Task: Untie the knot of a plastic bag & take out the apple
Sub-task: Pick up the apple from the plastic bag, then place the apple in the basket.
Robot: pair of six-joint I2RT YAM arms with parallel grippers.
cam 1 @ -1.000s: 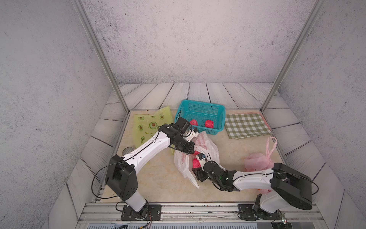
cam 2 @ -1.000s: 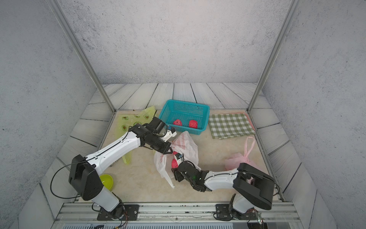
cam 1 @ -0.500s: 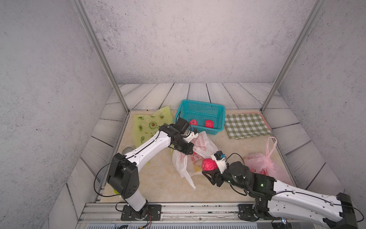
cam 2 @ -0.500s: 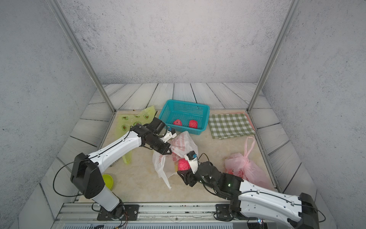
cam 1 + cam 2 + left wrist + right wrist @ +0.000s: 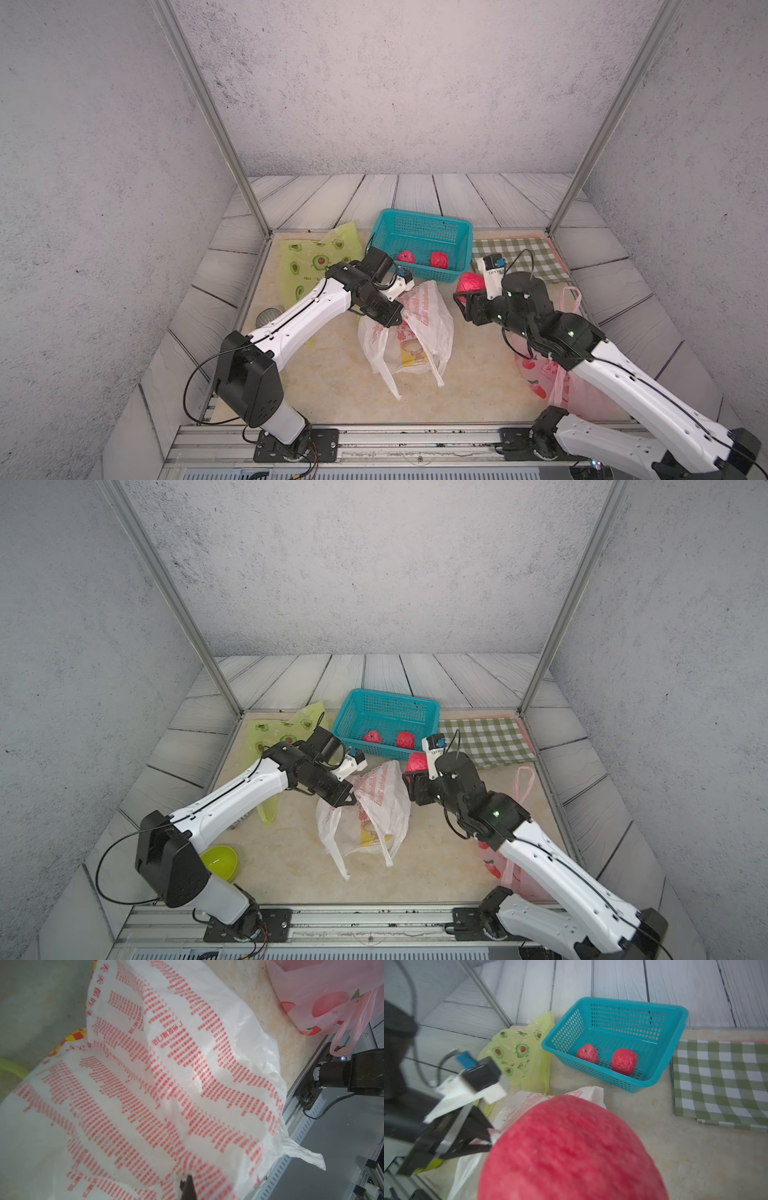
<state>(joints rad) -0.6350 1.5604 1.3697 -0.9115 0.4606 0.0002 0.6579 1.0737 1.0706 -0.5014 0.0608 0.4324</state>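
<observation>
I should let go of the red apple with my right gripper in the teal basket (image 5: 446, 242) (image 5: 640, 1045), behind the apple that is nearer the green checked cloth.
A white plastic bag (image 5: 415, 328) (image 5: 374, 808) with red print lies crumpled mid-table, its handles loose at the front; no knot shows. My left gripper (image 5: 392, 320) (image 5: 347, 798) is shut on the bag's upper edge; in the left wrist view the bag (image 5: 166, 1084) fills the picture and the dark closed tip (image 5: 188, 1186) pinches the film. My right gripper (image 5: 467, 297) (image 5: 412, 778) is shut on a red apple (image 5: 471, 282) (image 5: 417, 762), held in the air right of the bag, before the basket. The apple (image 5: 571, 1151) hides its fingers in the right wrist view.
A teal basket (image 5: 419, 232) (image 5: 623, 1022) at the back holds two red apples (image 5: 406, 257) (image 5: 439, 259). A green checked cloth (image 5: 519, 257) lies right of it, a pink bag (image 5: 552, 374) under my right arm, a green avocado-print bag (image 5: 316, 257) at the left, a yellow-green bowl (image 5: 218, 860) front left.
My right gripper drew the apple out of the white bag, then rose and moved right and back toward the basket. My left gripper kept its hold on the bag.
</observation>
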